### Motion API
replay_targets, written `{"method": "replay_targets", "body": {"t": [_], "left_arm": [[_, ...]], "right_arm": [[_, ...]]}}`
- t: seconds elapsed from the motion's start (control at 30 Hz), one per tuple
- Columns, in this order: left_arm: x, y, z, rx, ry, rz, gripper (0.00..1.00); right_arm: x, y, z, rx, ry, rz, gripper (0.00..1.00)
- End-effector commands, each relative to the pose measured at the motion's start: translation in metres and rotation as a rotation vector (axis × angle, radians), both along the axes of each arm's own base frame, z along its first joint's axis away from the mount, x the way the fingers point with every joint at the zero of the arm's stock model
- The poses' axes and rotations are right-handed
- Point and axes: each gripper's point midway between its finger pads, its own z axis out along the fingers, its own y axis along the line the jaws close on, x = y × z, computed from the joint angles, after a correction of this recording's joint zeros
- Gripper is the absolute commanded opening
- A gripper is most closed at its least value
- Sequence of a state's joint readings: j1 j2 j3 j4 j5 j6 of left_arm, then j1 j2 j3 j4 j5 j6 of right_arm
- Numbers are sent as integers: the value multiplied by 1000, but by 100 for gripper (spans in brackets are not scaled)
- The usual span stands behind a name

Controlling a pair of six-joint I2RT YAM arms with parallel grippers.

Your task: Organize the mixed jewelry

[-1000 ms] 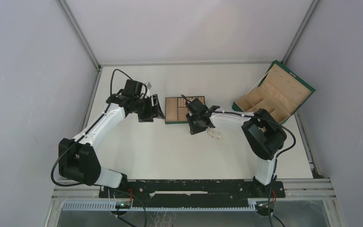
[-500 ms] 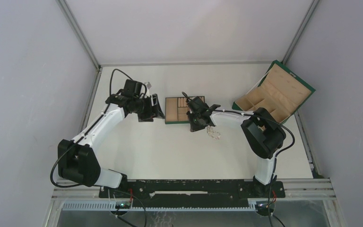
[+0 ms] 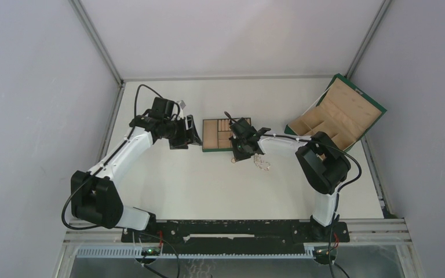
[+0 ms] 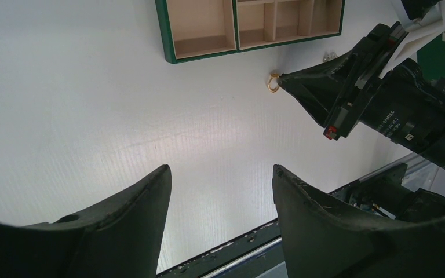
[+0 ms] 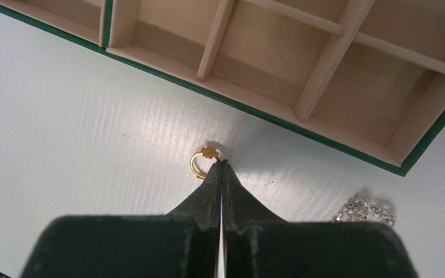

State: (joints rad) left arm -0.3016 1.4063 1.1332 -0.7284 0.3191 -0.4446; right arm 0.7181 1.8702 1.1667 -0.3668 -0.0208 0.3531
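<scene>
I should open my right gripper, which pinches the gold ring beside its flower head, then grip the flower head itself (image 5: 210,153) and offer the ring's band to my left gripper.
A small gold ring (image 5: 201,163) sits at the tips of my right gripper (image 5: 221,163), which is shut on its edge just in front of the tan compartmented tray (image 5: 266,113). The ring also shows in the left wrist view (image 4: 273,83), at the tip of the right gripper (image 4: 282,79). A silvery chain tangle (image 5: 364,209) lies on the table to the right of it, and shows in the top view (image 3: 261,163). My left gripper (image 4: 220,169) is open and empty, left of the tray (image 3: 211,134). A second gold ring is not in view.
A large green box with tan lining (image 3: 339,113) stands open at the back right, propped at an angle. Grey walls close in both sides and the back. The rail with the arm bases (image 3: 232,229) runs along the near edge.
My right gripper has moved a little and closed. The chain tangle stays where it was. The left arm has not moved.
</scene>
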Motion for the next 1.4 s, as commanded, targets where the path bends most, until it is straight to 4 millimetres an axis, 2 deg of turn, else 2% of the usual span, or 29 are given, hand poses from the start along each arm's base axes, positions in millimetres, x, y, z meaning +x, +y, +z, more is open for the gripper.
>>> {"method": "replay_targets", "body": {"t": [0.0, 0.07, 0.17, 0.23, 0.4, 0.6, 1.37], "left_arm": [[-1, -3, 10, -28, -32, -10, 69], [-2, -3, 10, -28, -33, -12, 69], [-2, -3, 10, -28, -34, -15, 69], [-3, -4, 10, -30, -31, -17, 69], [-4, -3, 11, -32, -35, -17, 69], [-6, -3, 10, -30, -32, -20, 69], [-7, -2, 8, -25, -26, -19, 69]], "right_arm": [[10, 11, 29, 78, -39, -24, 0], [11, 12, 33, 71, -66, -4, 0], [15, 12, 37, 68, -98, 20, 23], [18, 11, 38, 59, -105, 32, 31], [22, 12, 35, 22, -107, 90, 32], [26, 16, 28, -4, -99, 121, 30], [11, 21, 11, 14, -10, 162, 38]]}}
